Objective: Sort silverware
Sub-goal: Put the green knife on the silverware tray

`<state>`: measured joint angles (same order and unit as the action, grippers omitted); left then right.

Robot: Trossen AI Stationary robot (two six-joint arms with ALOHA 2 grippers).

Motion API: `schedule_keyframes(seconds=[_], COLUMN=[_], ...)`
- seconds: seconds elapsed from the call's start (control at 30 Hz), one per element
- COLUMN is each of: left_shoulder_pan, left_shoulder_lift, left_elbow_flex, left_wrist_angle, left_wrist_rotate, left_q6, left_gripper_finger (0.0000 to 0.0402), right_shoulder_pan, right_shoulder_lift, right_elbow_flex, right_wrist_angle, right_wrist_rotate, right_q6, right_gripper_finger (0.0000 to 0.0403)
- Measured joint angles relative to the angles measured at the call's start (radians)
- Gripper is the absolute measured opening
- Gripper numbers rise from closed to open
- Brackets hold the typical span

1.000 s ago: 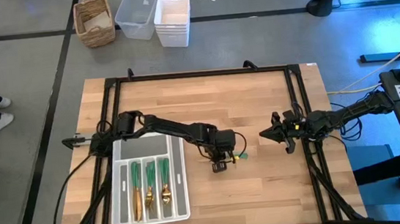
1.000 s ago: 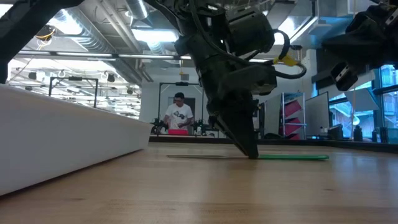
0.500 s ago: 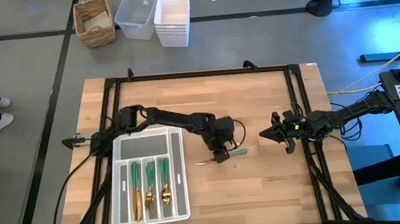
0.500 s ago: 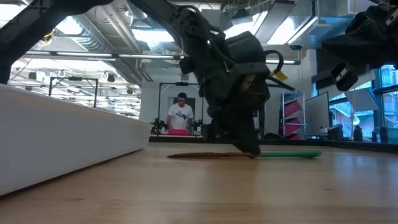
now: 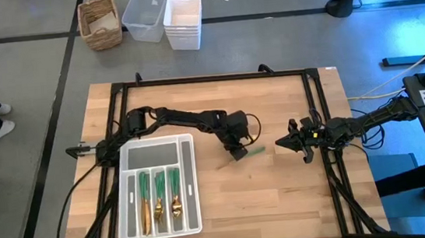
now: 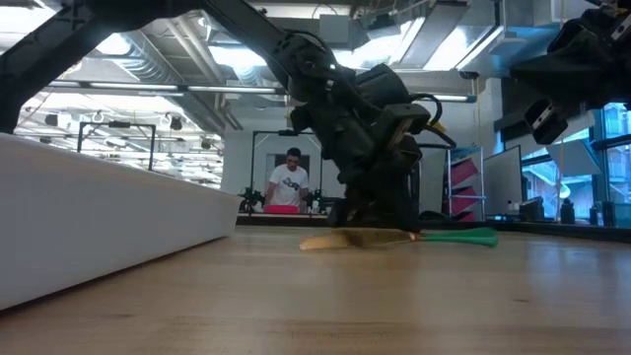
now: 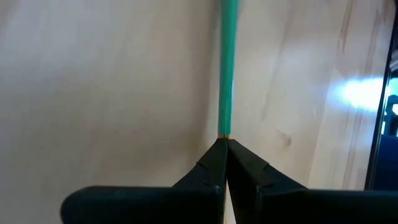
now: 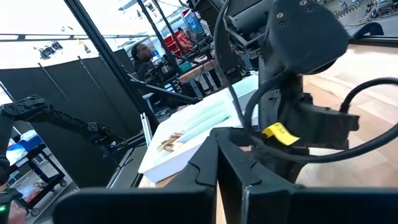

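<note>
I should open my left gripper, since the silverware's gold head stands on edge in it, then lay the silverware flat and take it by its gold neck [image 6: 415,237].
A piece of silverware with a gold head [image 6: 340,240] and a slim green handle [image 5: 255,151] lies low over the middle of the table. My left gripper [image 5: 236,154] is shut on it, slanting down. What kind of piece it is I cannot tell. Several more pieces of silverware [image 5: 159,193] lie in the narrow compartments of the white tray [image 5: 153,151] at the near left. My right gripper [image 5: 280,142] waits shut and level above the table's right side, holding nothing. My left gripper pinches the piece between its two fingertips [image 7: 211,163], where the green handle meets the gold neck [image 7: 224,133]. The fingers come slanting down from the table's left, roughly along the piece. It lies nearly level; I cannot tell whether it is clear of the wood.
A black frame rail [image 5: 209,79] runs around the table. Beyond the far edge, on the floor, stand a wicker basket [image 5: 100,22], a clear bin [image 5: 144,14] and stacked white bins [image 5: 183,20]. The tray's wall [image 6: 99,227] fills the low view's left. A person [image 6: 289,182] stands far behind.
My left gripper has gone toward the table's far edge and rolled about its own line. The piece has come along with it and turned, its handle end swinging toward the far right. Its gold head now shows broader in the low view.
</note>
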<state>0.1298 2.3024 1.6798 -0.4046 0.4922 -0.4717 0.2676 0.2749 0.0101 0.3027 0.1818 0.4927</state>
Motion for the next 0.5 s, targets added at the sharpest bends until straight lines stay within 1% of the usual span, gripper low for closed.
schedule_keyframes(seconds=[0.2,0.43,0.5], left_shoulder_pan=[0.012,-0.006,-0.013], left_shoulder_lift=[-0.001,-0.002,-0.002], left_elbow_flex=[0.002,0.002,0.002], left_wrist_angle=[0.001,-0.005,-0.005], left_wrist_rotate=[0.006,0.009,-0.006], left_q6=[0.006,0.074,0.100], left_gripper_finger=[0.0003,0.0004,0.0004], right_shoulder_pan=[0.000,0.000,0.000], right_shoulder_lift=[0.000,0.000,0.000], right_elbow_flex=[0.000,-0.001,-0.001], right_wrist_angle=[-0.013,-0.041,-0.044], right_wrist_rotate=[0.000,0.000,0.000], right_q6=[0.000,0.000,0.000], right_gripper_finger=[0.0005,0.0005,0.0005])
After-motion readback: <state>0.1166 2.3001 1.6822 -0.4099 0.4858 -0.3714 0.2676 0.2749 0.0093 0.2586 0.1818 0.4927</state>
